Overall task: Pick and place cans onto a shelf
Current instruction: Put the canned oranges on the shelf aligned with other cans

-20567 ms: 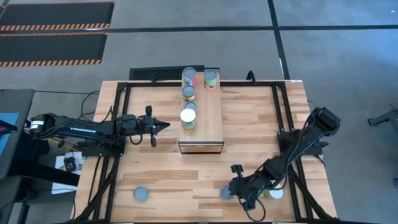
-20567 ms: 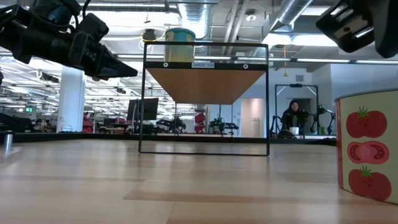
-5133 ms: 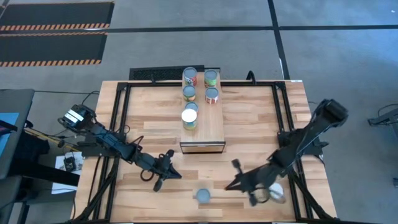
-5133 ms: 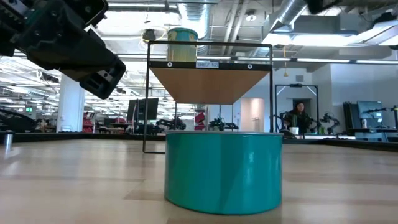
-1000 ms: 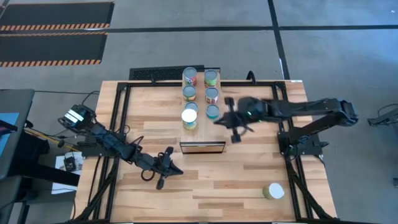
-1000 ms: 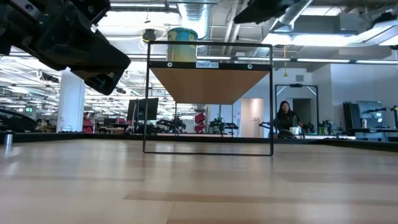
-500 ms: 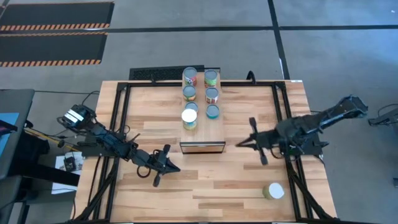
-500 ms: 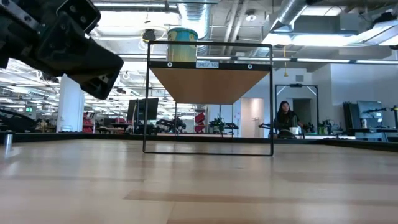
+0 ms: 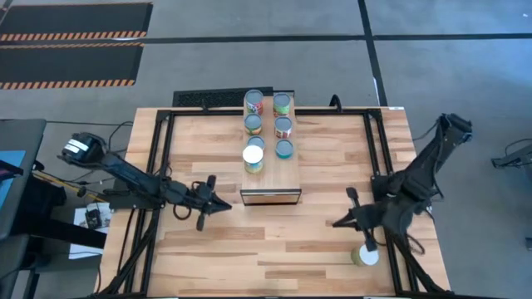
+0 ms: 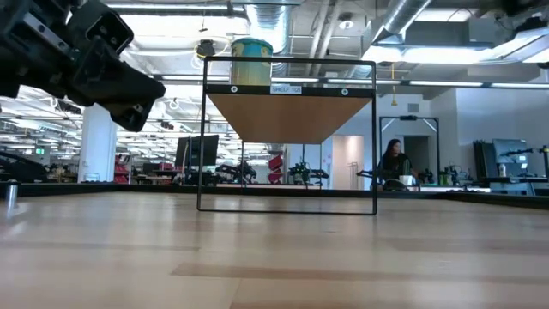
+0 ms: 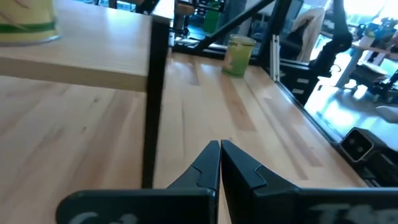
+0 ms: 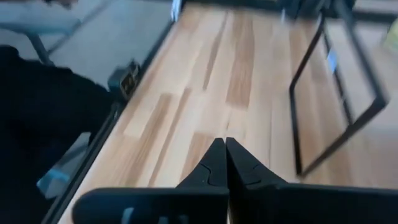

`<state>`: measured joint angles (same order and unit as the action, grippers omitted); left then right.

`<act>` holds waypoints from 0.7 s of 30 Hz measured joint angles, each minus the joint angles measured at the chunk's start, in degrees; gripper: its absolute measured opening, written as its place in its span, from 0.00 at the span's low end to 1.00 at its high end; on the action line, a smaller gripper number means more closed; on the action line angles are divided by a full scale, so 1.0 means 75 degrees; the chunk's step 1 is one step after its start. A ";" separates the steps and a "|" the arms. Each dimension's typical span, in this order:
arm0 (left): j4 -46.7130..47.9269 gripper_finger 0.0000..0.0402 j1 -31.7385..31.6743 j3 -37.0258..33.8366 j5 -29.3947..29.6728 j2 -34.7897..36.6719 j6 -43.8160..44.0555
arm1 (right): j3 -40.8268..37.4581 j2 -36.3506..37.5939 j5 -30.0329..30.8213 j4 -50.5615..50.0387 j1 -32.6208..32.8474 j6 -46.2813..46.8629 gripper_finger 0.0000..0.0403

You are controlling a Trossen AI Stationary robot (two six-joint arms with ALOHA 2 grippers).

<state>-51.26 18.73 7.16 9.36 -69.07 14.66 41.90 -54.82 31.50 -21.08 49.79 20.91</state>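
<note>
The lone can stands behind the robot's closed right fingers, so next the right gripper swings back toward it, opens and pinches its rim (image 9: 369,255) before carrying it.
The shelf (image 9: 270,158) stands mid-table with several cans upright on its top, among them a white-topped one (image 9: 253,155) and a blue-topped one (image 9: 284,149). One more can (image 9: 366,255), white-topped with a yellow-green label, stands on the tabletop at the near right; it also shows in the left wrist view (image 11: 238,55). My left gripper (image 9: 224,206) is shut and hovers left of the shelf's near end, pointing right. My right gripper (image 9: 337,224) is shut and points left. It hangs just beyond the lone can, whose far edge lies under the arm's wrist.
The shelf's black wire frame (image 10: 287,137) stands on the tabletop, with open room under it. A black frame runs along the table's left and right sides (image 9: 378,149). A person (image 10: 395,163) sits in the room far behind the table.
My right gripper has swung from beside the shelf's right side toward the table's near right, ending next to the lone can. My left gripper has moved toward the far edge. One can has moved from the near tabletop onto the shelf.
</note>
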 joint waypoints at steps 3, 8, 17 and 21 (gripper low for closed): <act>0.0457 0.00 -0.0261 0.0000 -0.0189 0.0404 -0.0213 | 0.0646 -0.0691 0.0127 -0.1095 0.0365 0.1202 0.01; 0.0750 0.00 -0.0466 0.0002 -0.0210 0.0775 -0.0464 | 0.1851 -0.1939 -0.0253 -0.2809 0.0734 0.3183 0.01; 0.1049 0.00 -0.0516 0.0003 -0.0176 0.0983 -0.0694 | 0.3909 -0.4108 -0.1690 -0.5094 0.1709 0.6210 0.02; 0.1136 0.00 -0.0519 0.0003 -0.0148 0.0983 -0.0670 | 0.4730 -0.4960 -0.2252 -0.5996 0.2000 0.7287 0.08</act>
<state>-42.74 14.83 7.18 8.25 -61.69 9.64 77.37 -92.02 14.61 -66.05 64.79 75.57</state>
